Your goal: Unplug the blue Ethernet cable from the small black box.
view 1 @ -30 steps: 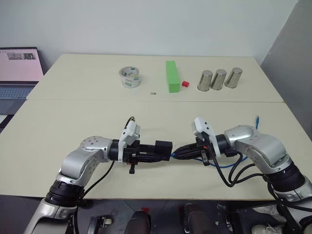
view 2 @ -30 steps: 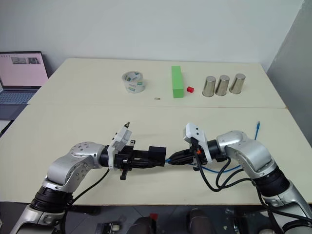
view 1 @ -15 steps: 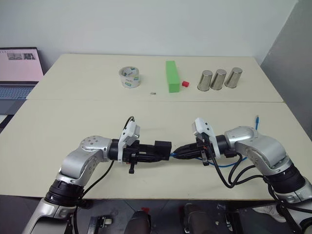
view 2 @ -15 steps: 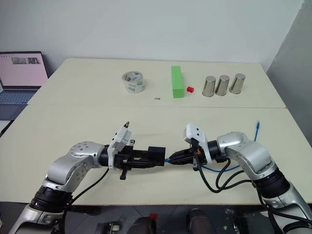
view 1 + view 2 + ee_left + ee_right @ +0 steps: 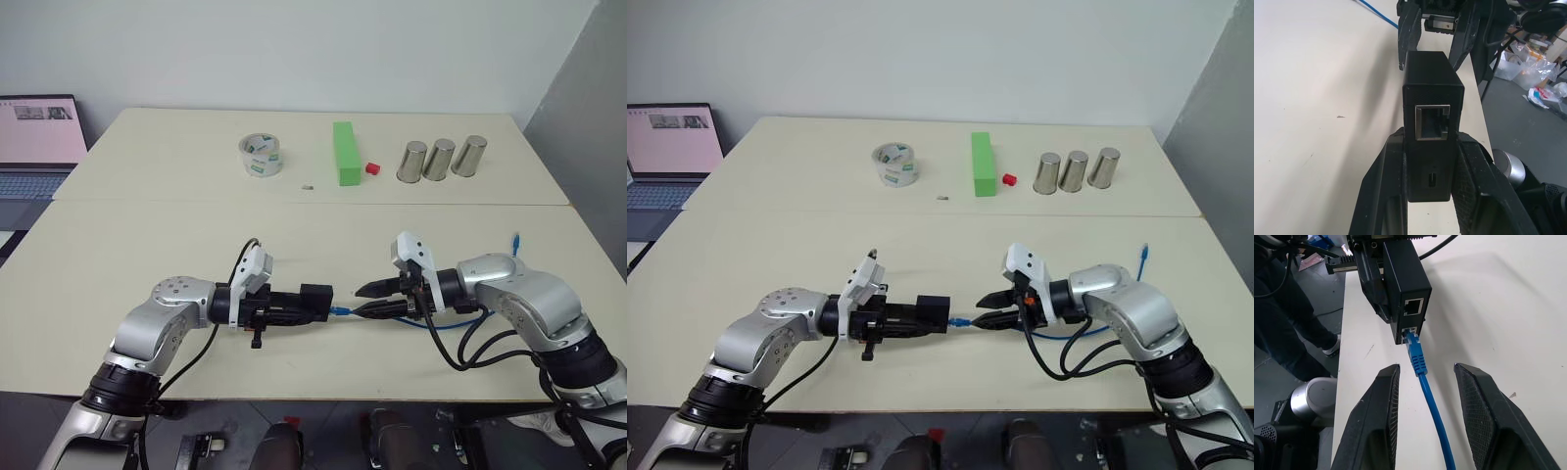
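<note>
My right gripper will move forward and close on the plug [image 5: 1414, 351] beside the box before pulling, because its fingers straddle the blue Ethernet cable behind that plug.
The small black box [image 5: 1432, 73] hangs just above the table's front edge, with my left gripper [image 5: 306, 305] shut on its sides. The blue Ethernet cable [image 5: 1422, 369] has its plug at the box's lower port; how deep it sits I cannot tell. From there the cable runs between the fingers of my right gripper [image 5: 361, 301], which stands open facing the box and does not touch the cable. The cable then passes under my right arm, and its free end [image 5: 515, 242] lies on the table to the right.
At the back of the table stand a roll of clear tape [image 5: 261, 155], a green block [image 5: 343, 152], a small red cube [image 5: 372, 167] and three metal cups [image 5: 440, 159]. A laptop [image 5: 37, 142] sits at far left. The table's front edge runs just below both grippers.
My right gripper has opened and let go of the cable's plug. The gap between it and the box has widened a little, so the blue plug now shows.
</note>
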{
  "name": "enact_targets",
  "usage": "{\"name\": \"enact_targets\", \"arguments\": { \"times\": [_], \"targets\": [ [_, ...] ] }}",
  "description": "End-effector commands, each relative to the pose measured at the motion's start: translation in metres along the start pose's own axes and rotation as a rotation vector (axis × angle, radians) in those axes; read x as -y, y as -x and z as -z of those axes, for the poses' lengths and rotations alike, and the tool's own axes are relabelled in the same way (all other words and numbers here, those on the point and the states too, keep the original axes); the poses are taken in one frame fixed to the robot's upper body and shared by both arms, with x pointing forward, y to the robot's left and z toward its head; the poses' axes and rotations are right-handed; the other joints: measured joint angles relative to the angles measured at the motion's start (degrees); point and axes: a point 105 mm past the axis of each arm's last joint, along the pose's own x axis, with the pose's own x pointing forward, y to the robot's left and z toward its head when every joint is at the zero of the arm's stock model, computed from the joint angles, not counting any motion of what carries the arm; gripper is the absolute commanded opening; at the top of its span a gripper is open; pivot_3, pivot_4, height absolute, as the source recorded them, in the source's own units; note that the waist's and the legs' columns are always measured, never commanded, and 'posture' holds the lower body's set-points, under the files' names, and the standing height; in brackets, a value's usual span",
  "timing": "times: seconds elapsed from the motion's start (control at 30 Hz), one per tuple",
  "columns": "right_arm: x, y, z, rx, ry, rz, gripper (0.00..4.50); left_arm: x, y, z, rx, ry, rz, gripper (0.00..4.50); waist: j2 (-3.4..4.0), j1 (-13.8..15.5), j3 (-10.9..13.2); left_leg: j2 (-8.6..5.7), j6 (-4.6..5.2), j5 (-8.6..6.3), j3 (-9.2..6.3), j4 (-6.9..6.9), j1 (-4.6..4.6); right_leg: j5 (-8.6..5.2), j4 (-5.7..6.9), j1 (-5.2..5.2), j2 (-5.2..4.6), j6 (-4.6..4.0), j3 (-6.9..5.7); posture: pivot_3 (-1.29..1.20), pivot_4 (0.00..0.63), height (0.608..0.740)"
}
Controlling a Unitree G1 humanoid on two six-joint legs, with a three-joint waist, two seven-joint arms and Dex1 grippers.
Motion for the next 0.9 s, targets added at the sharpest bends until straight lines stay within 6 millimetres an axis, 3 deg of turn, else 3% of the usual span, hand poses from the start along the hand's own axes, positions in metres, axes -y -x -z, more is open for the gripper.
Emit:
{"name": "enact_targets", "arguments": {
  "times": [0.03, 0.33, 0.7, 0.73, 0.9],
  "targets": [
    [-0.005, -0.008, -0.006, 0.002, 0.019, -0.02, 1.86, 0.003, -0.001, -0.011, 0.018, -0.05, 0.021, 0.8, 0.0, 0.0, 0.0, 0.0, 0.0, 0.0, 0.0, 0.0, 0.0, 0.0, 0.0, 0.0, 0.0, 0.0, 0.0, 0.0, 0.15, 0.74],
    [-0.007, -0.022, -0.004, -0.005, -0.004, -0.03, 1.86, 0.003, -0.002, -0.011, 0.016, -0.056, 0.019, 0.8, 0.0, -0.1, 0.0, 0.0, 0.0, 0.0, -0.01, 0.0, -0.01, 0.0, 0.01, -0.01, 0.0, 0.0, -0.01, 0.0, 0.15, 0.74],
    [-0.004, -0.022, -0.004, -0.009, -0.003, -0.022, 1.86, 0.005, -0.002, -0.01, 0.013, -0.059, 0.025, 0.8, 0.0, -0.3, 0.0, 0.0, 0.0, 0.0, -0.02, 0.0, -0.01, 0.0, 0.01, -0.01, 0.0, 0.0, -0.01, 0.0, 0.15, 0.74],
    [-0.003, -0.022, -0.004, -0.009, -0.003, -0.022, 1.49, 0.005, -0.002, -0.01, 0.013, -0.059, 0.025, 0.8, 0.0, -0.3, 0.0, 0.0, 0.0, 0.0, -0.02, 0.0, -0.01, 0.0, 0.01, -0.01, 0.0, 0.0, -0.01, 0.0, 0.15, 0.74],
    [-0.003, -0.022, -0.005, -0.014, 0.0, -0.029, 0.54, 0.006, -0.004, -0.008, 0.002, -0.064, 0.032, 0.8, 0.0, -0.4, 0.0, 0.0, 0.0, 0.0, -0.02, 0.0, -0.01, 0.0, 0.01, -0.01, 0.0, 0.0, -0.01, 0.0, 0.15, 0.74]
  ]
}}
